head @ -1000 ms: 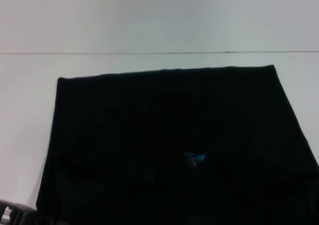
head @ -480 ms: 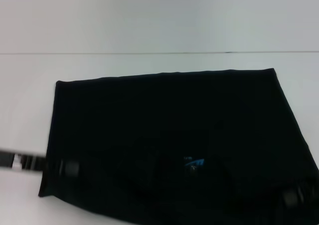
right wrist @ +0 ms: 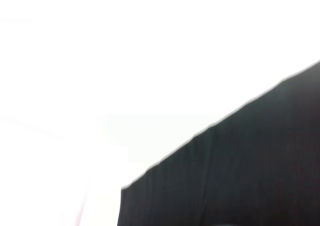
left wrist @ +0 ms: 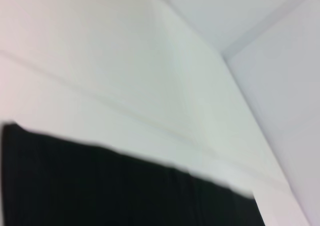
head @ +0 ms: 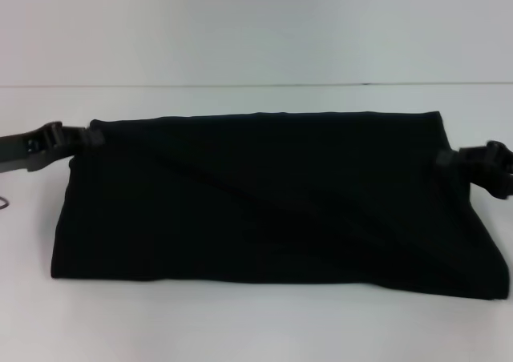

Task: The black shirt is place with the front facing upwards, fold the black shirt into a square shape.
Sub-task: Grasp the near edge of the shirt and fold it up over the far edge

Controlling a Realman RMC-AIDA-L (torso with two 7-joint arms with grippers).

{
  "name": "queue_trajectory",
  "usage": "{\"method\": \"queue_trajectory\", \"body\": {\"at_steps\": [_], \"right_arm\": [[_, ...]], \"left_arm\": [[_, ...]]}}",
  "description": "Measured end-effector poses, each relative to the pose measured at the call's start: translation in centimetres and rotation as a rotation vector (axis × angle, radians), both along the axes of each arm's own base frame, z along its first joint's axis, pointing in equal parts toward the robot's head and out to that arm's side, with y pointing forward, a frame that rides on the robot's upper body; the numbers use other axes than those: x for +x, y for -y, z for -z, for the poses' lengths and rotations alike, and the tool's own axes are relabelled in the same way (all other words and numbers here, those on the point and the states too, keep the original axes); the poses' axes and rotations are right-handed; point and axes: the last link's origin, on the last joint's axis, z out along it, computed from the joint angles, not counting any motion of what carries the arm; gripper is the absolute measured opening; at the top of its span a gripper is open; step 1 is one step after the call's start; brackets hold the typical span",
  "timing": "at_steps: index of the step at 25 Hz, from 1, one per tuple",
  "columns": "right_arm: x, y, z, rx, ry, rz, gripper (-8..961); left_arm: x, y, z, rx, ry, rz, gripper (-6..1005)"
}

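Observation:
My right gripper should release the black shirt's edge on the white table (head: 455, 94) just in front of the thin seam line.
The black shirt (head: 272, 202) lies on the white table, doubled over into a wide band with its folded edge toward me. My left gripper (head: 84, 135) is at the band's far left corner and my right gripper (head: 445, 157) at its right end, each shut on the shirt's edge. No lettering or label shows. In the left wrist view the black shirt (left wrist: 125, 191) fills the lower part of the picture. A corner of the black shirt (right wrist: 240, 176) shows in the right wrist view. Neither wrist view shows its own fingers.
The white table (head: 240, 322) runs all around the cloth. A thin seam line (head: 240, 85) crosses the table behind the shirt. Beyond it the surface stays plain white.
Both grippers have carried the shirt's near edge up and away from me to the far edge. The flat shirt is now folded in half, and the blue label is covered.

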Motion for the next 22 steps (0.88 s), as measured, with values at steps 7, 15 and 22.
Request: {"method": "queue_trajectory", "body": {"at_steps": [7, 15, 22], "right_arm": [[-1.9, -2.6, 3.9, 0.213, 0.035, 0.021, 95], [-3.4, -4.7, 2.9, 0.323, 0.035, -0.001, 102], [-3.2, -6.0, 3.8, 0.378, 0.146, 0.027, 108]], "left_arm": [[0.0, -1.7, 1.9, 0.203, 0.025, -0.050, 68], [0.9, -3.4, 1.5, 0.344, 0.040, -0.049, 69], [1.8, -5.0, 3.4, 0.425, -0.057, -0.049, 69]]}}
